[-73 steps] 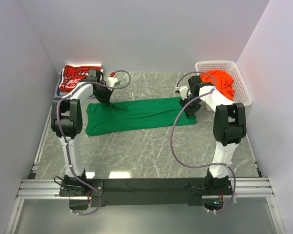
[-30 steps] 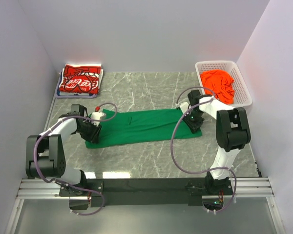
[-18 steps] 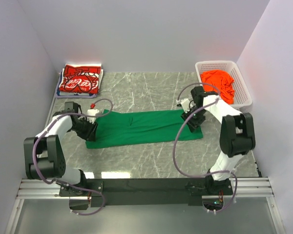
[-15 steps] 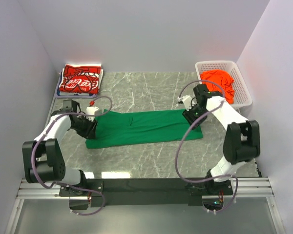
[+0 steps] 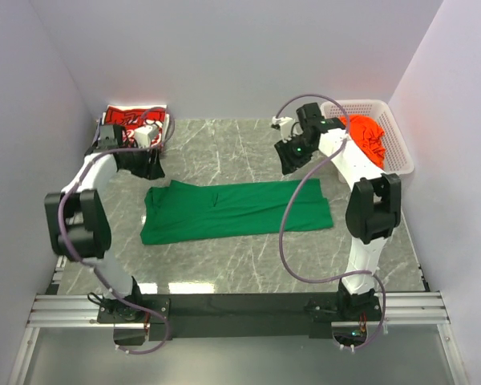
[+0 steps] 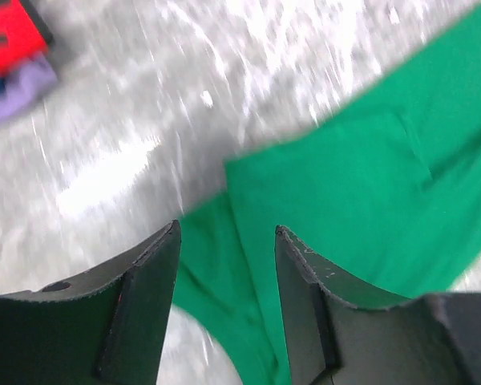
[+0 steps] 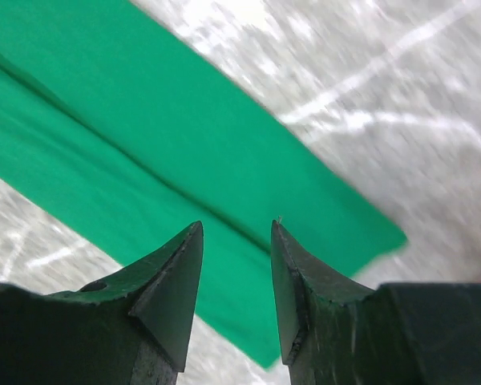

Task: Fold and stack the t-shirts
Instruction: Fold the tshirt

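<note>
A corner of the flap sticks out past the green t-shirt's back edge. Next, my left gripper takes the flap and pulls it inward onto the t-shirt's strip [image 5: 189, 200] before folding further.
The green t-shirt [image 5: 236, 209] lies folded into a long strip across the middle of the table; it also shows in the left wrist view [image 6: 369, 184] and the right wrist view [image 7: 152, 152]. My left gripper [image 5: 148, 164] is open and empty, raised behind the strip's left end. My right gripper [image 5: 290, 156] is open and empty, raised behind its right end. The red t-shirt [image 5: 128, 120] with white print lies folded at the back left, partly hidden by my left arm. The orange t-shirt [image 5: 369, 135] lies crumpled in the white basket [image 5: 389, 112].
A purple cloth edge [image 6: 16, 92] peeks from under the red shirt at the back left. Grey walls close in the left, back and right sides. The black rail [image 5: 240, 309] with the arm bases runs along the near edge.
Both grippers have let go of the green shirt's ends and risen toward the back of the table. The shirt now lies as a flat strip.
</note>
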`<state>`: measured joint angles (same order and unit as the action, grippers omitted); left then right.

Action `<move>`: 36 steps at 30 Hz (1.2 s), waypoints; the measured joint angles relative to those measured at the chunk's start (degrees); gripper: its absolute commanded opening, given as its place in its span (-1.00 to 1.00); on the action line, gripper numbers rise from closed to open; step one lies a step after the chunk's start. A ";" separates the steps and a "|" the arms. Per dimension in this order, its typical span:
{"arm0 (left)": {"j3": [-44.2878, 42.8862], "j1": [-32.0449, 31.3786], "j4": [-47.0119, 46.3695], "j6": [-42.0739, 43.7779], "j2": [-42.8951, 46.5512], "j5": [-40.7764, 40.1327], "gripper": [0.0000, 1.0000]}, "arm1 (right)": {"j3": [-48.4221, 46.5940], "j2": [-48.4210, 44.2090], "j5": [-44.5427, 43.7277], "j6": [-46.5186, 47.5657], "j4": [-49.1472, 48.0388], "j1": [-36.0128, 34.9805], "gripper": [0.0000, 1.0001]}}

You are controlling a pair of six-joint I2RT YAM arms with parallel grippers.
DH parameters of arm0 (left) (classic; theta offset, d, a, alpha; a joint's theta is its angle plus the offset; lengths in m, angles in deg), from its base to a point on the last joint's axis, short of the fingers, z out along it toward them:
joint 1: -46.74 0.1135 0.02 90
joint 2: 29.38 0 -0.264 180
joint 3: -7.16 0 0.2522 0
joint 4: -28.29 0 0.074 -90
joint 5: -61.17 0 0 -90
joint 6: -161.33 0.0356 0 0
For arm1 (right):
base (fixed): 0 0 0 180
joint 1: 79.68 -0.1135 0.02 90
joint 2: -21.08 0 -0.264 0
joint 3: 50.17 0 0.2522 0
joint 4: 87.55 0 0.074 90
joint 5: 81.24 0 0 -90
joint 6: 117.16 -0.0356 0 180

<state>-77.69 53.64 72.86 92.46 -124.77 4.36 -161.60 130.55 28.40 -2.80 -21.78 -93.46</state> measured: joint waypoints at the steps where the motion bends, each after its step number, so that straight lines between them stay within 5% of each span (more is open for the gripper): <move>1: -2.03 0.00 -0.90 -0.96 -2.71 0.66 0.14 | -0.85 0.85 0.39 -0.57 -0.24 -0.48 -0.08; 8: -7.08 -0.20 -2.29 -4.15 -14.01 4.50 0.10 | 1.09 1.77 1.01 -2.56 -0.76 -1.73 -0.09; 23: -8.02 -2.34 -2.34 -5.81 -19.02 7.48 -0.11 | 3.96 1.77 -0.28 -2.43 -0.85 -1.70 -0.11; 33: -8.44 -2.49 -1.77 -4.26 -20.15 7.74 -0.94 | 4.81 1.77 -1.07 -1.90 -0.90 -1.57 -0.13; 36: -7.91 -2.51 -1.49 -2.89 -19.45 8.04 -0.99 | 5.40 1.77 -1.25 -1.73 -0.87 -1.55 -0.13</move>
<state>-85.60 51.12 71.38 89.57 -144.23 12.40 -156.20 132.32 27.15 -4.53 -22.65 -95.01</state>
